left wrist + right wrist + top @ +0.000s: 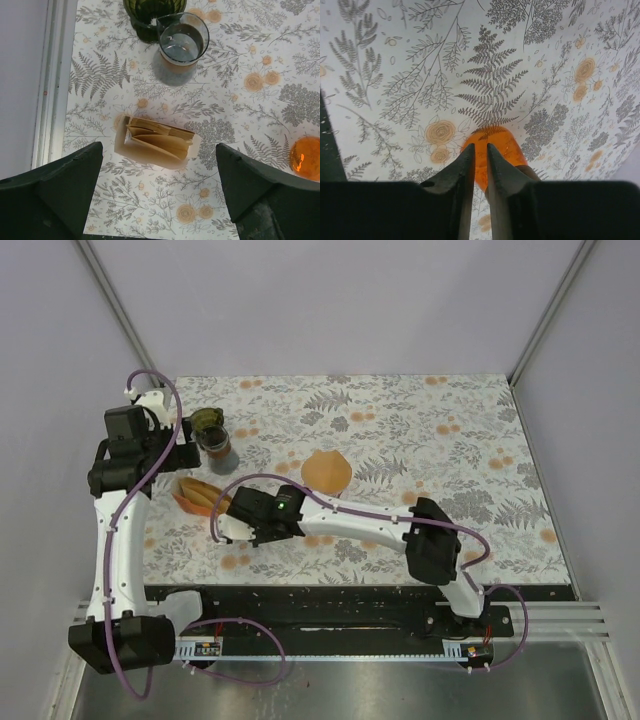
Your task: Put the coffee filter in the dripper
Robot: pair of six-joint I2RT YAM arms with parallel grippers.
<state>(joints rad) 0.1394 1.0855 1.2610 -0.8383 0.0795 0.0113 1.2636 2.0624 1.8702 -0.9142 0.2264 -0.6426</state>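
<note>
My left gripper will go past the filters. It will then close on the glass carafe's rim point(229, 436) point(208, 41), on the side opposite its spout.
A stack of folded brown paper coffee filters point(156, 142) lies on the floral table, also in the top view point(195, 495). My left gripper point(159, 192) hangs above the stack's near side with its jaws wide open and empty; in the top view it point(185, 460) is at the left. An orange translucent cone-shaped dripper point(327, 472) sits mid-table, at the right edge of the left wrist view point(306, 157). My right gripper point(480, 147) has its fingers together with nothing gripped, pointing at the orange dripper point(502, 145), which lies beyond the tips. In the top view it point(285, 510) is right of the filters.
A glass carafe point(181, 47) stands just beyond the filters, with a dark green ribbed glass vessel point(152, 10) behind it; both show in the top view point(217, 447) point(207, 422). The table's left rail point(55, 85) runs close beside the filters.
</note>
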